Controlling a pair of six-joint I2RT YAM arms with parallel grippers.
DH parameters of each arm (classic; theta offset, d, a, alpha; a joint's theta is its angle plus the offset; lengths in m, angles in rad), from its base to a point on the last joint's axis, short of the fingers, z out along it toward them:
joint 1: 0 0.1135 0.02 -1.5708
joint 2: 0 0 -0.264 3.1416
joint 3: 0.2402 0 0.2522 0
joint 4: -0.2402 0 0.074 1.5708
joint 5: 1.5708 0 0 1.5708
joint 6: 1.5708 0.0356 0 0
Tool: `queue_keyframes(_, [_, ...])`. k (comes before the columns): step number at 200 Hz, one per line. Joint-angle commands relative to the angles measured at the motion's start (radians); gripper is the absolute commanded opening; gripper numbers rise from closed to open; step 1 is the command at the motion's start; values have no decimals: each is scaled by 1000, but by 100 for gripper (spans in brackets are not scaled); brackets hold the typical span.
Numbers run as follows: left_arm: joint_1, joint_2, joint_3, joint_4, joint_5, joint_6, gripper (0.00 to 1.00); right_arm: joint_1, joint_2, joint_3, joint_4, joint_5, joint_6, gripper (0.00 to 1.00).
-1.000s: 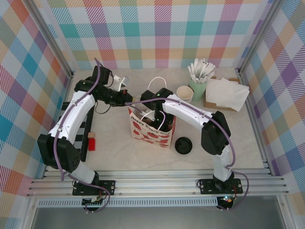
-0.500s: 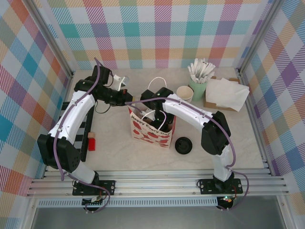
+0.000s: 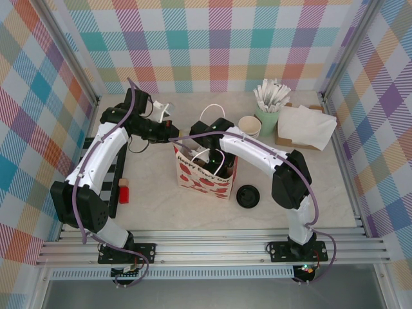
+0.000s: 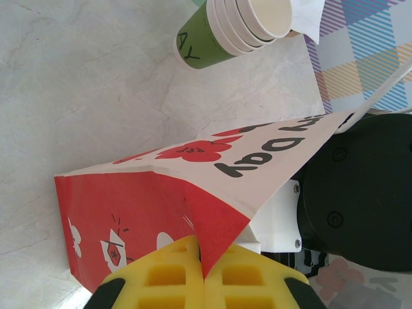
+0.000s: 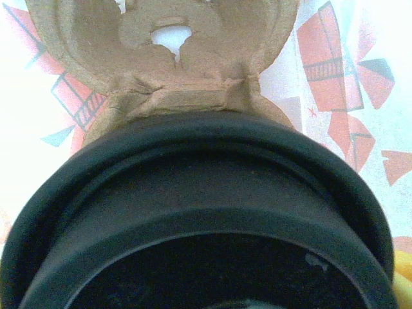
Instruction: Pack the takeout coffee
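I should open my left gripper and pinch the red side's upper edge [image 4: 229, 244], because the bag's printed side slants inward while my left gripper is on the red fold.
A white paper bag [image 3: 205, 175] with red prints and white handles stands open at the table's middle. My left gripper [image 3: 175, 136] is shut on the bag's upper left edge; in the left wrist view its yellow pads [image 4: 167, 273] pinch the red fold of the bag [image 4: 141, 206]. My right gripper [image 3: 209, 153] reaches down into the bag. The takeout coffee's black lid [image 5: 199, 212] sits close between its jaws, gripped, with a brown pulp carrier [image 5: 167, 58] just beyond it inside the bag. The green cup body is hidden.
A stack of lidless cups [image 3: 250, 125] stands behind the bag, also in the left wrist view as the cup stack [image 4: 225, 32]. A loose black lid [image 3: 248, 196] lies right of the bag. A green holder of utensils [image 3: 268, 106] and napkins [image 3: 302, 127] are back right. A red block [image 3: 123, 191] lies left.
The right gripper has stayed still in the bag. The left arm holds still on the bag's edge.
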Motion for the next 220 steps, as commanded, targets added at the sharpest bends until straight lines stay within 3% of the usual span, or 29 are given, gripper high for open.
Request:
queue_keyframes(1, [8, -5, 23, 5, 22, 7, 0, 1, -21, -2, -13, 33, -2, 89])
queue_keyframes(98, [8, -2, 33, -9, 24, 25, 0, -7, -24, 3, -2, 54, 18, 85])
queue_keyframes(128, [8, -4, 37, -17, 20, 33, 0, -7, -28, 15, -9, 0, -3, 85])
queue_keyframes(163, [8, -4, 39, -22, 9, 37, 0, -7, -56, 33, -16, -59, -13, 88])
queue_keyframes(220, [8, -4, 42, -9, 15, 24, 0, -7, -94, 14, -18, -48, -26, 90])
